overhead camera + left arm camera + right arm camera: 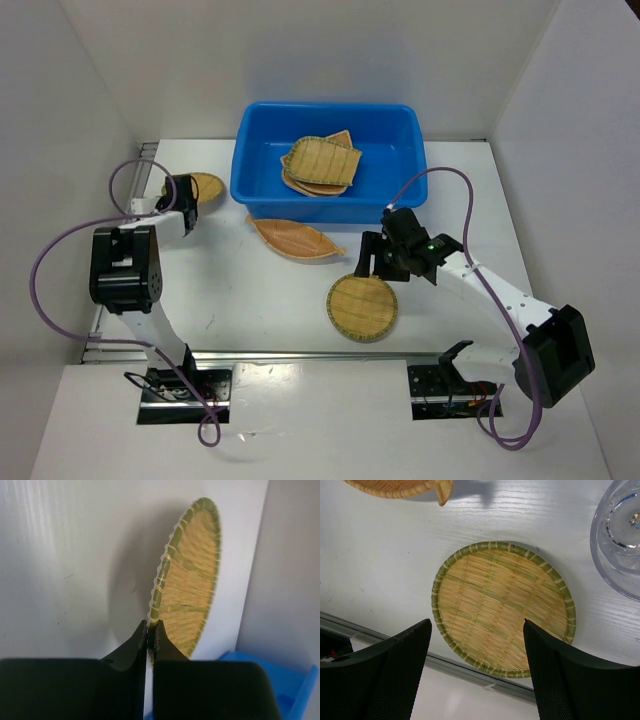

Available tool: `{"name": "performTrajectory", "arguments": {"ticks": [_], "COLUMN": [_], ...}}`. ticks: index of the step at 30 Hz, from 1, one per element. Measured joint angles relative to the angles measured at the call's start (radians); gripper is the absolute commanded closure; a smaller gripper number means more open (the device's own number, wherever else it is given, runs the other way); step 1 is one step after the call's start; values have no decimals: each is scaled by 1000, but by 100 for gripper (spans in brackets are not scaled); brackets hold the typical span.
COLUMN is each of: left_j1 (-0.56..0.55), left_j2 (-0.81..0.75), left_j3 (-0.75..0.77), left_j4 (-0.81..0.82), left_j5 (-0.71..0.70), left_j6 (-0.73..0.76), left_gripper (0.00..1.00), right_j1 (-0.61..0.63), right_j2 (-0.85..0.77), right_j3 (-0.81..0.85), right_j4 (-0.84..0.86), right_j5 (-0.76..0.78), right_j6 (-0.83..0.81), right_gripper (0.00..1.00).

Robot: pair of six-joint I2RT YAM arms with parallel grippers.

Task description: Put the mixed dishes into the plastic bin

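Observation:
My left gripper is holding the small round woven tray. It will set it down on the stacked woven trays inside the blue plastic bin [319,163].
The blue plastic bin [322,209] stands at the back centre and holds several woven trays [322,163] in a pile. My left gripper [193,192] is shut on the rim of a small round woven tray [208,186] left of the bin. The left wrist view shows the jaws [151,630] pinching that tray [192,575] at its edge, with the tray tilted. My right gripper [375,262] is open and empty above a larger round tray [362,306]. The right wrist view shows this tray [495,595] between the fingers [477,622]. A leaf-shaped tray [295,240] lies in front of the bin. A clear cup [620,535] stands beside the round tray.
White walls enclose the table on the left, back and right. A metal rail [300,353] runs along the near edge, just in front of the larger round tray. A corner of the bin [295,690] shows in the left wrist view.

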Motion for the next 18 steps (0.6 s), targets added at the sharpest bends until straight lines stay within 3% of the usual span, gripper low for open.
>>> {"name": "performTrajectory", "arguments": {"ticks": [5,10,18], "left_j1": [0,0,-81], "left_j2": [-145,-273,-265], "left_j3": [39,157,391], "left_j4": [-78,-23,85], "left_j5": [-29,-24,219], "left_j6": [121,273,380], "left_gripper": [100,100,100], "right_j1": [0,0,0], "right_j2": [0,0,0], "right_j3": [0,0,0], "right_j4": [0,1,1], "right_j5": [-2,-6,-24], "right_j6": [0,-1,-5], "right_gripper": [21,21,21]}}
